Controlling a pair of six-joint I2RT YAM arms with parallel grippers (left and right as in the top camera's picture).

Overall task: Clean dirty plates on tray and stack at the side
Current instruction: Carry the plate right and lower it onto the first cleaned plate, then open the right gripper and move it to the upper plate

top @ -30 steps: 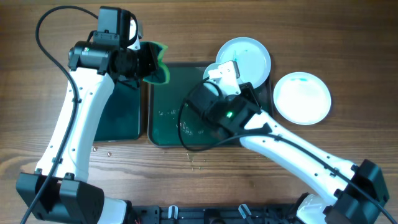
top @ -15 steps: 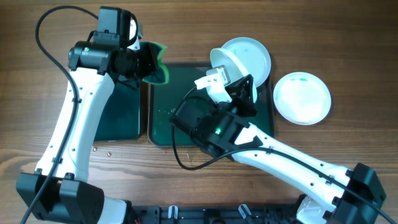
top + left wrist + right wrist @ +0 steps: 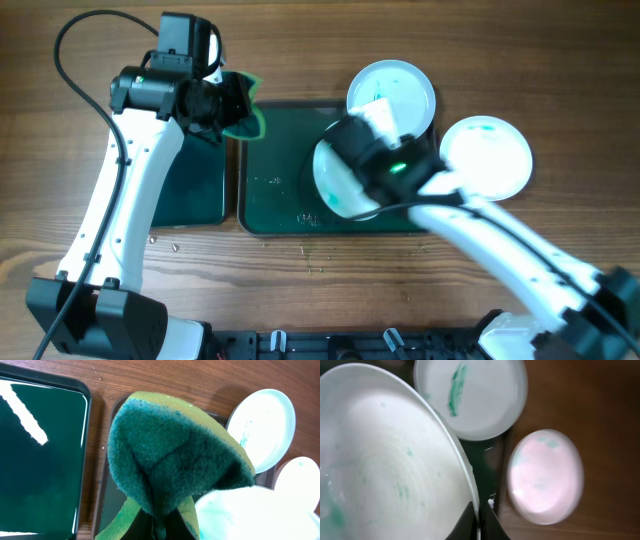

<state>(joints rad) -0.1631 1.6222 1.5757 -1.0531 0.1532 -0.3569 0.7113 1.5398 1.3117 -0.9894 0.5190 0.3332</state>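
Observation:
My right gripper will let go of the white plate on top of the plate on the table [image 3: 486,159] [image 3: 546,477] next to the tray. The held plate is still above the green tray.
My right gripper [image 3: 362,150] is shut on the rim of a white plate [image 3: 338,185] with faint teal smears and holds it tilted above the dark green tray [image 3: 270,190]. In the right wrist view my jaws [image 3: 477,520] pinch the edge of this plate [image 3: 385,460]. A second plate [image 3: 395,88] with a teal streak lies on the tray's far right corner [image 3: 470,397]. A third plate [image 3: 487,157] lies on the table right of the tray [image 3: 545,477]. My left gripper [image 3: 232,105] is shut on a green sponge [image 3: 175,460] above the tray's far left corner.
A smaller green tray [image 3: 195,185] lies left of the large one, partly under my left arm, and shows in the left wrist view [image 3: 40,455]. Small crumbs [image 3: 315,262] lie on the wooden table in front of the trays.
My right arm has swung to the right and turned the held plate, which now hangs face up over the tray's middle. The left arm with the sponge has barely moved.

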